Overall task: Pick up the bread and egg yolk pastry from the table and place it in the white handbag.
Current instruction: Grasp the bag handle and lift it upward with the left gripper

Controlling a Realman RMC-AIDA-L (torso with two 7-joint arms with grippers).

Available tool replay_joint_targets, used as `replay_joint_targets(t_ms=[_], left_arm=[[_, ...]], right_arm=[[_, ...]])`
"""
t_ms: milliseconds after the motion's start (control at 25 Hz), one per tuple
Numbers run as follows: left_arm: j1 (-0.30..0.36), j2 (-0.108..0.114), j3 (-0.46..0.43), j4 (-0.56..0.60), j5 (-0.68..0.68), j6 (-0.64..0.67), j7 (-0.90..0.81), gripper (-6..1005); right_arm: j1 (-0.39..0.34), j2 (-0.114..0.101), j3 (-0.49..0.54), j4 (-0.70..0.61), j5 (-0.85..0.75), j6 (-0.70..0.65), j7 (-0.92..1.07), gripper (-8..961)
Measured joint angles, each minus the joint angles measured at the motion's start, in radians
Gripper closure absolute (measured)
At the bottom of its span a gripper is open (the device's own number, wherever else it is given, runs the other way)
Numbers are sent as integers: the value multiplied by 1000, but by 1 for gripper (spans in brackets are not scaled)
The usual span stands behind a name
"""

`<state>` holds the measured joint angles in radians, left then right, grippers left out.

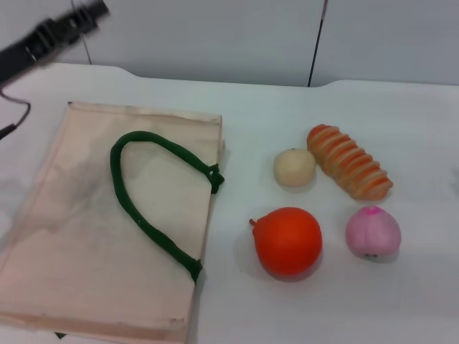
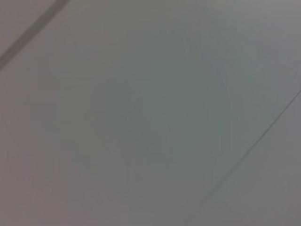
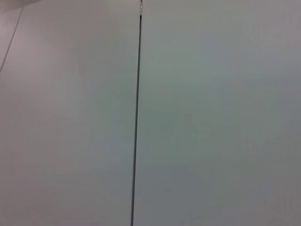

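Observation:
Next, my left gripper grips the white handbag's rope handle on the bend (image 1: 115,163) farthest from the handle's two ends, so that I can lift the handbag open.
The bread (image 1: 349,161), a long loaf with orange-brown and cream ridges, lies on the white table (image 1: 287,107) at the right. The egg yolk pastry (image 1: 294,167), a small pale cream ball, sits just left of it, close to its far end. The white handbag (image 1: 86,229), a flat cream cloth tote with a dark green rope handle (image 1: 143,208), lies flat on the left half of the table. My left gripper (image 1: 90,14) is raised at the far left, above the table's back edge and apart from everything. My right gripper is out of view. Both wrist views show only plain grey surface.
A big orange round fruit (image 1: 287,241) sits in front of the pastry. A pink peach-like ball (image 1: 373,233) sits in front of the bread. A grey wall with a dark vertical seam (image 1: 315,43) stands behind the table. A thin cable (image 1: 14,118) hangs at the left edge.

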<state>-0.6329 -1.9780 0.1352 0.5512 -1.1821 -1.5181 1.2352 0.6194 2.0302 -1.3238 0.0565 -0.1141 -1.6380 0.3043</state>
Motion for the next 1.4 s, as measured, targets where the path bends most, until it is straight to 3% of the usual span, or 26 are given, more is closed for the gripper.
replay_joint_targets(t_ms=[200,360,680,1400], left_arm=[[-22,0,163,199,271,37,-335,381],[-55,3,222,238,434,36,-459,381],[-112,10,244,233,660,30,-552,381],[-204,13,273,82,863,122,-592,382]], right_arm=[[0,-1,5,0,-1,2,1,123],[0,-1,8,0,0,1,1,123],[0,-5,11,-3,7,12,1,122],[0,-4,12,-9,8,27,1,123]])
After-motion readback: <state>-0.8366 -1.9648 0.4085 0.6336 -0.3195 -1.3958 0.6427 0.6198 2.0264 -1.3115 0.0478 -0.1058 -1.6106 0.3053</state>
